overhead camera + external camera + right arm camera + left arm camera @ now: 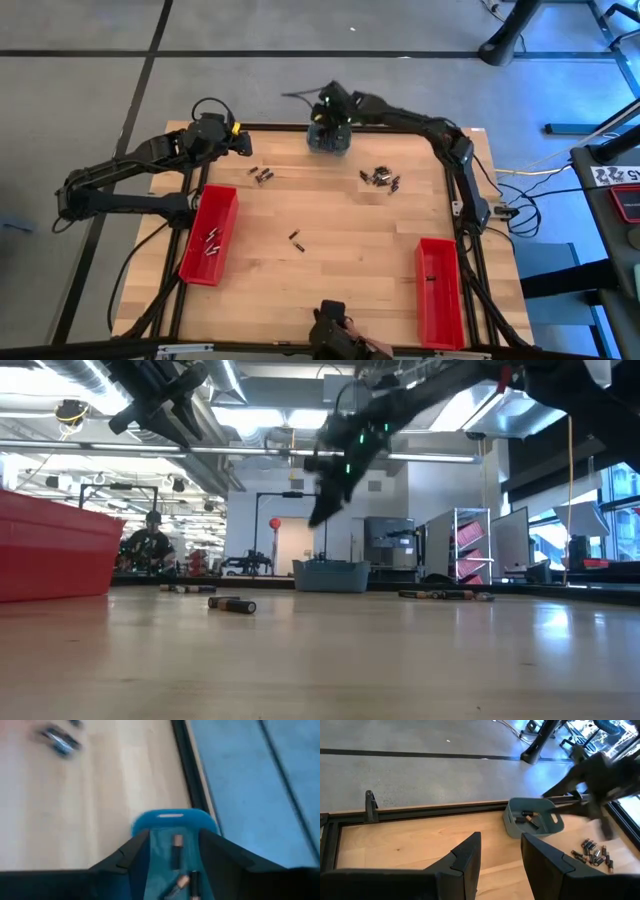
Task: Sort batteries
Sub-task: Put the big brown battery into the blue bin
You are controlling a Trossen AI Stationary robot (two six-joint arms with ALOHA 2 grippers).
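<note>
Next, my right gripper goes to the cluster of batteries point(381, 178) on the wooden table and closes on one battery there.
The batteries lie scattered on the wooden table: a cluster point(380, 178), a pair point(262, 174), a small group point(297, 240), and some in the grey-blue dish point(328, 140) at the far edge. My right gripper point(172, 840) hangs open straight above the dish point(172, 820), where batteries point(175, 851) lie on its floor; in the low view the gripper point(335, 470) is well clear of it. My left gripper point(500, 852) is open, raised near the table's far left corner point(240, 142), and touches nothing. It looks toward the dish point(532, 817).
A long red bin point(210, 235) with a few batteries stands at the left side. Another red bin point(438, 290) stands at the right near corner. A black frame point(400, 128) borders the table. A person is at the near edge.
</note>
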